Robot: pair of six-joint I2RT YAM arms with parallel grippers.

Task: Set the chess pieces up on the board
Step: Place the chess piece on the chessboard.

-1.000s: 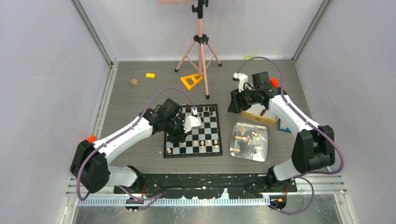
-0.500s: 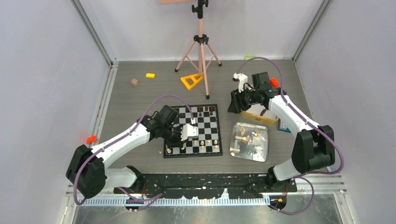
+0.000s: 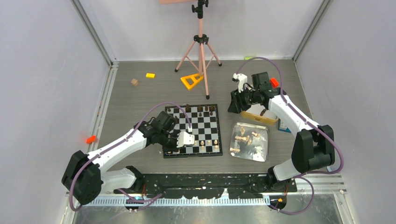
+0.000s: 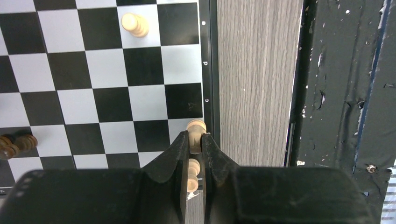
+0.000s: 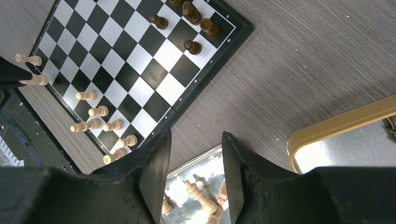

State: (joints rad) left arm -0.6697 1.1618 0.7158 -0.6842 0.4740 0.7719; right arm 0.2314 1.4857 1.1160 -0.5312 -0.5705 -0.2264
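I should use my left gripper to set the light knight down on the white front-edge square (image 3: 175,150) (image 4: 189,133) next to the light tan corner piece.
The board (image 3: 201,127) lies in the middle of the table. Dark brown chess pieces (image 3: 201,109) stand along its far edge, and light tan ones (image 3: 205,143) stand near its front edge. My left gripper (image 3: 187,139) is low over the board's near-left corner. In the left wrist view the gripper (image 4: 195,136) is shut on a light tan piece (image 4: 196,126) at the board's black border. My right gripper (image 3: 236,105) hangs open and empty, high between the board and the gold-rimmed tin (image 3: 259,117). Its fingers (image 5: 156,163) frame tan pieces lying in the silver tray (image 5: 219,156).
The silver tray (image 3: 267,135), right of the board, holds several loose light pieces. A pink tripod (image 3: 201,51) stands behind the board. A yellow triangle block (image 3: 191,81), a yellow brick (image 3: 150,75) and a wooden cube (image 3: 134,82) lie at the back left. The black base rail (image 3: 205,182) runs along the near edge.
My left arm has carried the tan piece from the board's left middle down to its near-left corner. The right arm has stayed in place.
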